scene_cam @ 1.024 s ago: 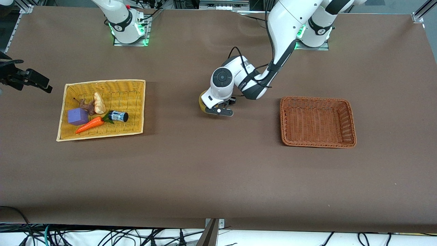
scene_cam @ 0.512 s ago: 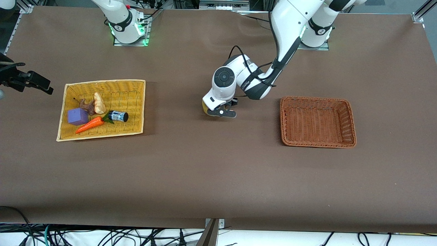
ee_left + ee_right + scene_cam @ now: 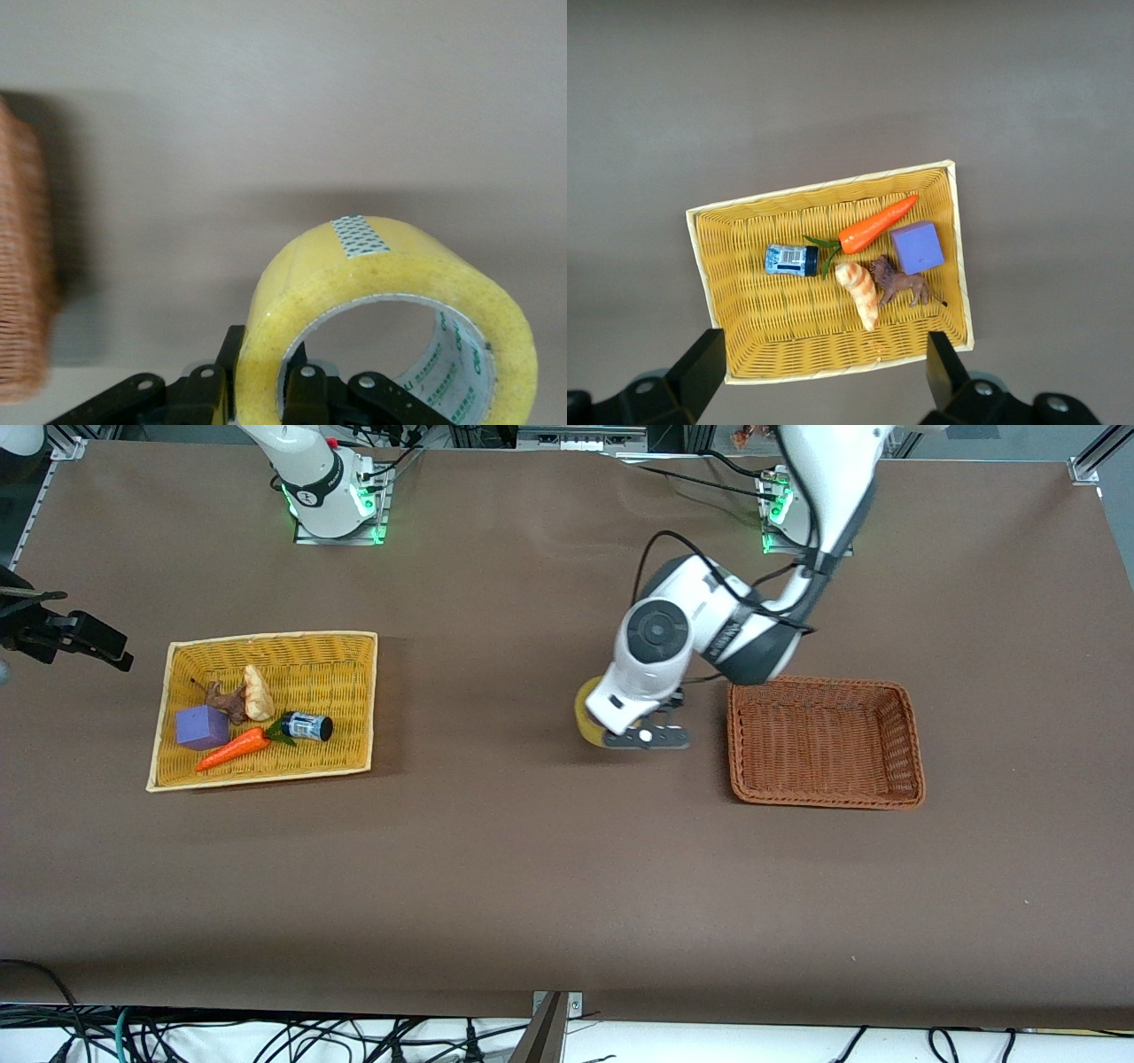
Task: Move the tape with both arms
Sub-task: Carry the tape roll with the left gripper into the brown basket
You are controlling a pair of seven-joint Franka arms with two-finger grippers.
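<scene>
I need to open my left gripper and let the tape, now held flat above the bare table, go in the middle of the empty brown basket (image 3: 829, 750).
The tape (image 3: 587, 713) is a yellowish ring. My left gripper (image 3: 640, 735) is shut on its wall, one finger (image 3: 223, 365) outside and one inside the hollow centre. It holds the roll (image 3: 381, 274) flat above the bare table, just beside the brown basket (image 3: 824, 683). My right gripper (image 3: 75, 638) is open and empty. It hangs in the air at the right arm's end of the table, beside the yellow basket (image 3: 266, 638). Its wrist view shows its jaws wide apart (image 3: 822, 367) with that basket (image 3: 824, 187) below.
The yellow basket holds a purple block (image 3: 202, 727), an orange carrot (image 3: 232, 749), a small blue-labelled bottle (image 3: 306, 726), a toy lion (image 3: 227, 701) and a pale cone-shaped piece (image 3: 258, 693). The brown basket (image 3: 22, 292) has nothing in it.
My left arm has carried the tape from the middle of the table toward the brown basket. My right gripper has hardly moved.
</scene>
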